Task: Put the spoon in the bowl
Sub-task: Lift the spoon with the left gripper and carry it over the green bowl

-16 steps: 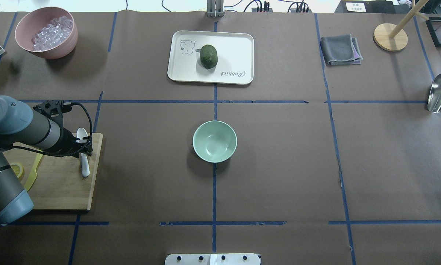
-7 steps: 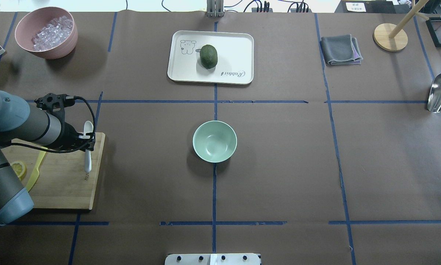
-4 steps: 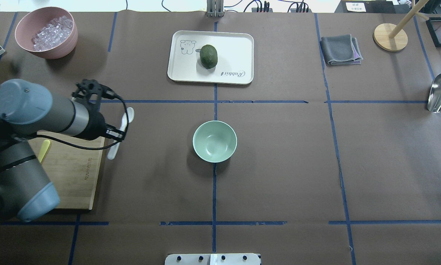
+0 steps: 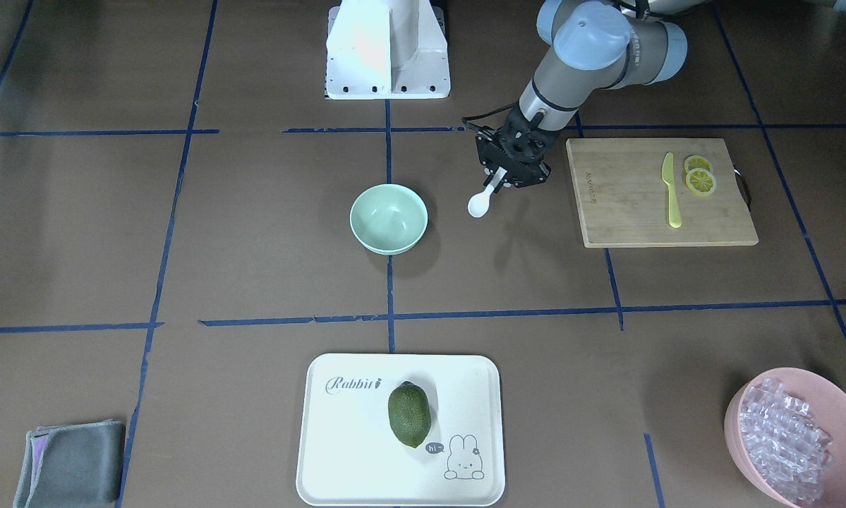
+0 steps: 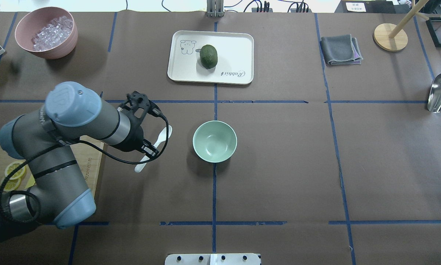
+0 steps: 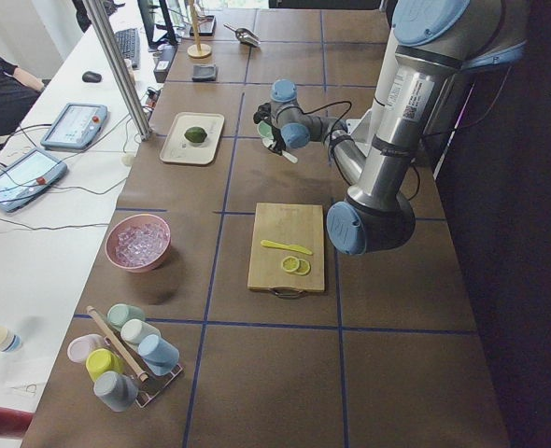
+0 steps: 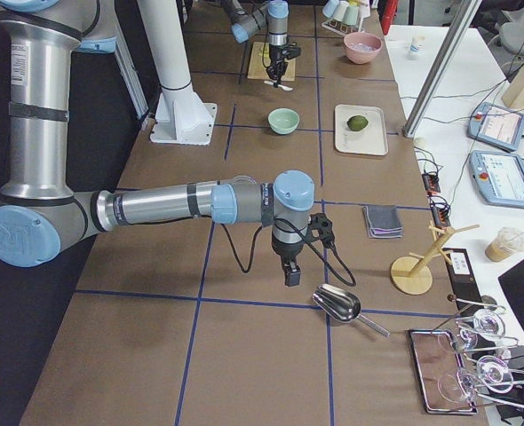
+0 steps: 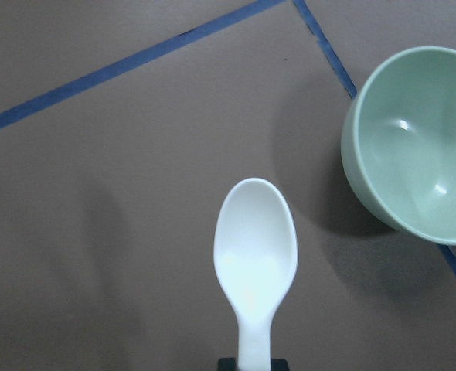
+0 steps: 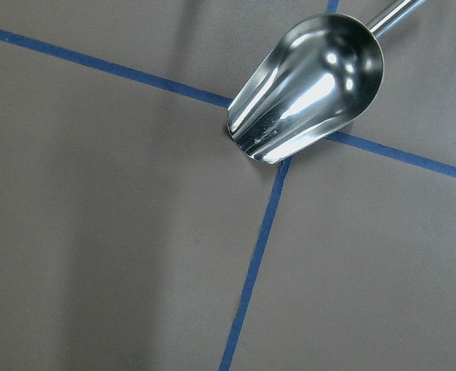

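Next, my left gripper releases the white plastic spoon inside the empty mint-green bowl [image 4: 391,212] [image 8: 431,147], with its scoop toward the bottom.
My left gripper [image 5: 150,149] is shut on the handle of the white plastic spoon [image 5: 163,134] and holds it above the table, a little to the left of the mint-green bowl [image 5: 214,141]. In the front view the gripper [image 4: 511,176] holds the spoon [image 4: 479,205] with its scoop pointing toward the bowl [image 4: 389,219]. The left wrist view shows the scoop [image 8: 256,255] below and left of the empty bowl [image 8: 417,147]. My right gripper [image 7: 290,275] shows only in the right side view, near a metal scoop, and I cannot tell whether it is open or shut.
A wooden cutting board [image 4: 627,197] with a yellow knife [image 4: 669,190] and lemon slices [image 4: 699,178] lies to the left of the left gripper. A white tray [image 5: 235,44] with a green fruit [image 5: 208,56] sits beyond the bowl. A pink bowl [image 5: 64,48] of clear cubes stands far left. A metal scoop [image 9: 309,85] lies far right.
My left gripper has lifted the spoon off the cutting board and carried it to the right, close to the bowl. The spoon has turned so that it slants toward the bowl.
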Available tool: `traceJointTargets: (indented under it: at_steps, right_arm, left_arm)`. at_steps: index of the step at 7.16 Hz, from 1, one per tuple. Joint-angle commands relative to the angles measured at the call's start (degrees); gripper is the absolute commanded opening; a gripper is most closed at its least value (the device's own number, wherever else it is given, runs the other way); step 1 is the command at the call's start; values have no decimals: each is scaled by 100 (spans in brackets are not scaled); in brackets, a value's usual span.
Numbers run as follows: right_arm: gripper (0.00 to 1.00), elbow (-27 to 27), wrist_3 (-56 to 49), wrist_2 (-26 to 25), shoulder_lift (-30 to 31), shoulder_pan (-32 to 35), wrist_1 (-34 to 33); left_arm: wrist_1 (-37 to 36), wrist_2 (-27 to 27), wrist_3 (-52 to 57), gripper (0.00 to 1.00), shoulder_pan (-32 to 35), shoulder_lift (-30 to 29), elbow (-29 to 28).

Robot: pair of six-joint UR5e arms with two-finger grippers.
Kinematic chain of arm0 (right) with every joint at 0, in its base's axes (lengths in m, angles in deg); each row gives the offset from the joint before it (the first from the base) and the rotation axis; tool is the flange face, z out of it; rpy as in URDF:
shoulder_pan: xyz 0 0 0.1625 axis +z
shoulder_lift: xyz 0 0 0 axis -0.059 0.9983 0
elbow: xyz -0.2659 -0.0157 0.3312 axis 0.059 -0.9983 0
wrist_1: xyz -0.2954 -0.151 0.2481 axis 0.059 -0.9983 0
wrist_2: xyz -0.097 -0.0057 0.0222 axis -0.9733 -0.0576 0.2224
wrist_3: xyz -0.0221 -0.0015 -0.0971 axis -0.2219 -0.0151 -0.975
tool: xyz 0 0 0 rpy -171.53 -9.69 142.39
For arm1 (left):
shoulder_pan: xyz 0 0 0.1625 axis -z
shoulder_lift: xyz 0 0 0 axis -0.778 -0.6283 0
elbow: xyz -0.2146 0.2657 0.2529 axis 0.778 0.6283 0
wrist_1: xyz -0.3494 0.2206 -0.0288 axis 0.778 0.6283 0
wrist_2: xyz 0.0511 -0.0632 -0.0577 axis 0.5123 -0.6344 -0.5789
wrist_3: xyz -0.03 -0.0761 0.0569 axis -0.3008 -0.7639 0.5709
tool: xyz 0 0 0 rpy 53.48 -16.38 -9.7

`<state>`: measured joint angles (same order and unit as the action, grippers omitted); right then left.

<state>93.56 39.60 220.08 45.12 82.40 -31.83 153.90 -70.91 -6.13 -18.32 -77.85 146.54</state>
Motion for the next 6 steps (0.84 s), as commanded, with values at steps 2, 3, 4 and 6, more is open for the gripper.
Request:
traceJointTargets:
  at_steps: [2,3,4,6]
  right_arm:
    - [100,4,1,6,28,0,0]
    - [100,4,1,6,28,0,0]
    - [100,4,1,6,28,0,0]
    - [100,-5,1,6,28,0,0]
  left_arm:
    - [-1364,-4,1483,0,-85,-1058,-332]
    - [-1427,-13,1485,0,-94,-1383,-673]
    - [-1427,-22,1476,0,-111,-1604,-963]
    - [-1427,-75,1415,0,-111,-2140,-1631]
